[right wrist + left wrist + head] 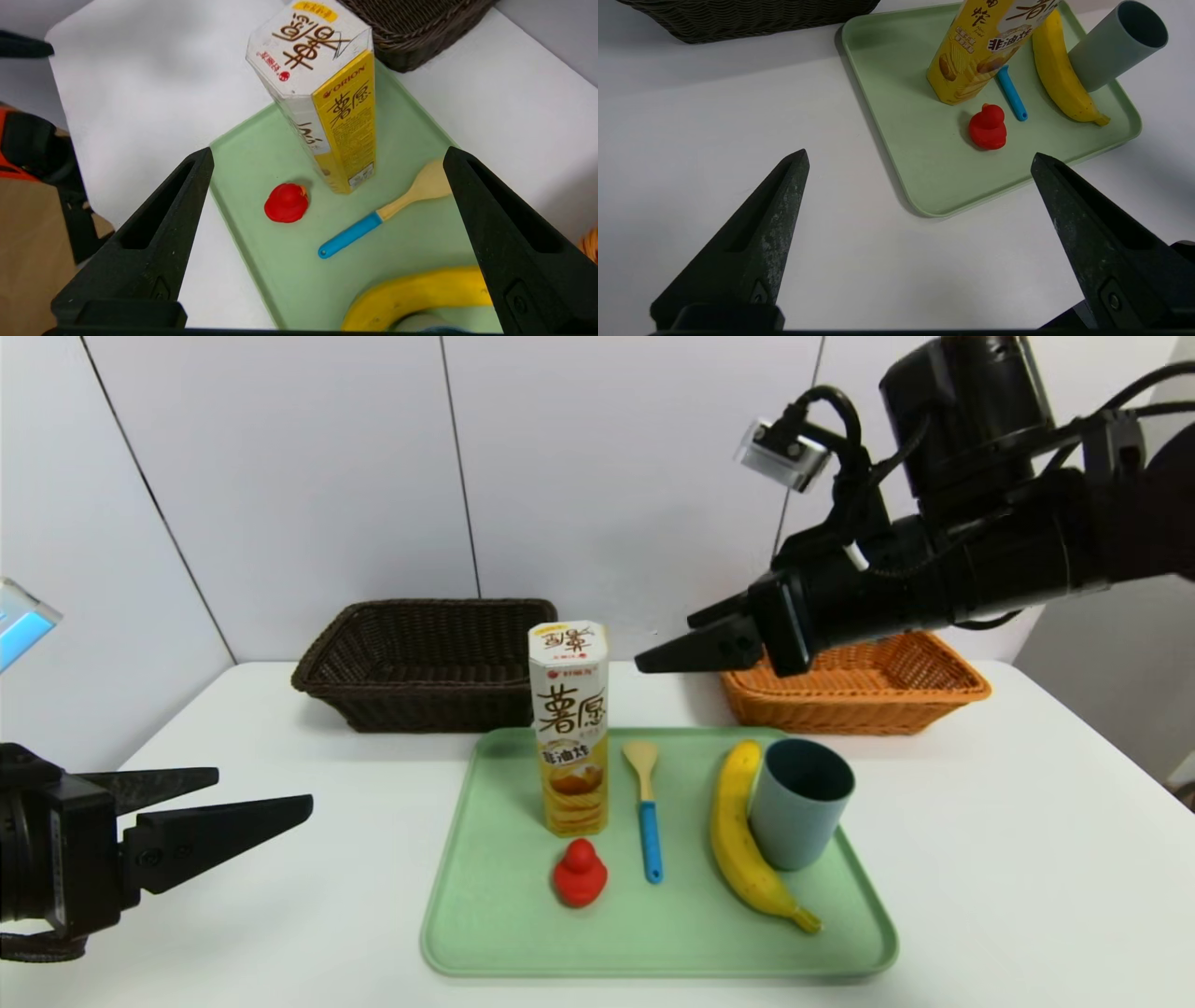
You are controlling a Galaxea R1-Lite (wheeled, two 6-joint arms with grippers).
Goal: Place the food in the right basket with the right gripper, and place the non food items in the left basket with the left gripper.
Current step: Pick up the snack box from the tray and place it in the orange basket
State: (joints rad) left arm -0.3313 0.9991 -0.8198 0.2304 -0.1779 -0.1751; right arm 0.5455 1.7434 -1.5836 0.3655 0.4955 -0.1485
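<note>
The robot's right gripper will next go to the upper part of the snack box [571, 698] [305, 124], just below its white top, and close there.
On the green tray [495, 915] stand the tall white-and-yellow snack box [569, 728] and the grey-blue cup [798, 801]. The banana [736, 835] lies against the cup. The blue-handled spoon [644, 807] lies between them and the snack box, and the red duck [579, 873] lies in front of the box. My right gripper [665, 642] hangs open and empty above the tray's far side, just right of the box top [322, 70]. Low over the table, left of the tray, my left gripper [263, 787] is open and empty, facing the duck [988, 127].
The dark brown basket [425, 663] sits at the back left and the orange basket [859, 686] at the back right, both behind the tray. White table surface lies bare around the tray. A wall stands close behind the baskets.
</note>
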